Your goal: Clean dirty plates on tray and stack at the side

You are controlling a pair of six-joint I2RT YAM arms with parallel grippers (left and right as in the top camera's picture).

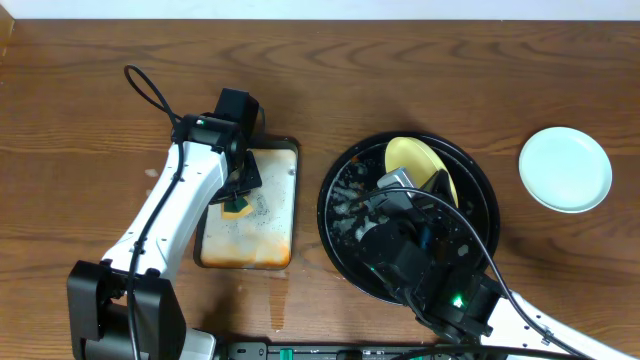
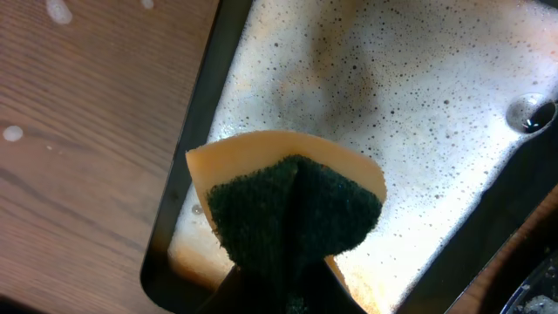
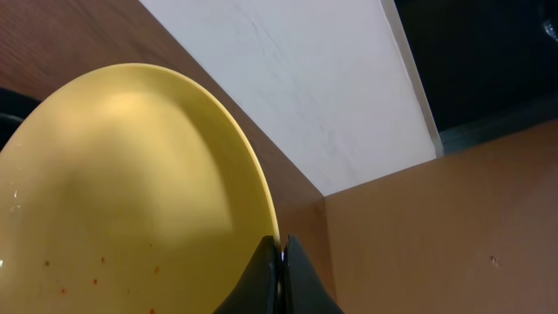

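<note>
I should lay the pale yellow plate, now held tilted above the tray, flat on the middle of the black tray (image 1: 407, 201) and let go of it there with my right gripper.
The pale yellow plate (image 1: 418, 166) is held tilted above the black tray (image 1: 340, 215). My right gripper (image 3: 282, 253) is shut on the plate's rim; the plate's face (image 3: 131, 192) carries small orange specks. One pale mint-blue plate (image 1: 565, 168) lies flat on the bare wood at the right side. The other mint-blue plate is hidden or out of view. My left gripper (image 2: 288, 292) is shut on a green and yellow sponge (image 2: 292, 205), folded between its fingers, just above the sudsy metal pan (image 2: 418, 96).
The rectangular rust-stained metal pan (image 1: 275, 215) sits left of the tray, with the left arm over it. Water drops lie on the wood beside the pan (image 2: 12, 133). The right arm covers the tray's lower right part.
</note>
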